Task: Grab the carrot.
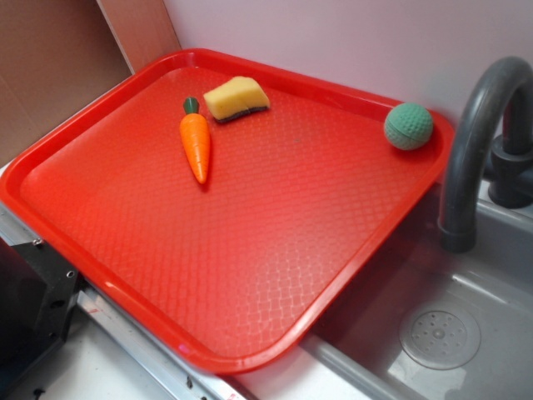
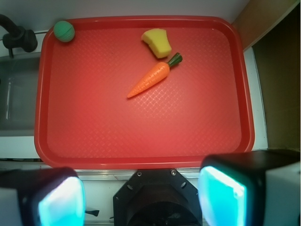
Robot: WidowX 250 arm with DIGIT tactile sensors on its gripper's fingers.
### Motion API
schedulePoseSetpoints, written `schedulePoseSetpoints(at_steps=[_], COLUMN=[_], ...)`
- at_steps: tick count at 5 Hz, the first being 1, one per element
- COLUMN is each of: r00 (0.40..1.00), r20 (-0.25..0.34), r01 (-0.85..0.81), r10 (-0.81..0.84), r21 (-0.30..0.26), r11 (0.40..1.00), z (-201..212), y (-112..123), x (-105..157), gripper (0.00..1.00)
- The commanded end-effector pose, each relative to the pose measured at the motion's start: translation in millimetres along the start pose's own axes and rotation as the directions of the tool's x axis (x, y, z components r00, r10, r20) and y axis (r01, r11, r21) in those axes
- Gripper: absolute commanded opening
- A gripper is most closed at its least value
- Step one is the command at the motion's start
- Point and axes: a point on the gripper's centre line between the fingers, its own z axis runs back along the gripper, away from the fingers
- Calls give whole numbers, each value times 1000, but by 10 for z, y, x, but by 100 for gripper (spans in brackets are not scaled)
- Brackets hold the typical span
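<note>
I need to close my gripper on the thick end (image 1: pixel 194 130) (image 2: pixel 160 72) of the orange carrot, below the green stem of the carrot.
The orange toy carrot (image 1: pixel 196 143) with a dark green stem cap lies flat on the red tray (image 1: pixel 250 250), toward its back left, tip pointing to the front. In the wrist view the carrot (image 2: pixel 151 78) lies diagonally in the upper middle, stem toward the upper right. My gripper (image 2: pixel 141 195) is open and empty, its two cyan-lit pads wide apart. It hovers high above the near edge of the tray (image 2: pixel 141 162), well away from the carrot. The gripper is not in the exterior view.
A yellow sponge wedge (image 1: pixel 236 98) lies just behind the carrot. A green ball (image 1: pixel 408 126) sits in the tray's back right corner. A grey sink (image 1: pixel 450 333) with a dark faucet (image 1: pixel 475 142) is at the right. The robot base (image 2: pixel 157 200) is below the gripper.
</note>
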Motion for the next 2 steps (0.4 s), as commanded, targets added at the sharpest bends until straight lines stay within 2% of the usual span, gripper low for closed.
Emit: schedulePoseSetpoints(at_steps=[1, 2], r00=[1000, 992], r20=[0, -51], r01=[0, -120], r10=[0, 118], r21=[0, -24], r11=[1000, 993], z=[0, 0], y=[0, 118], x=[0, 149], gripper=[100, 100])
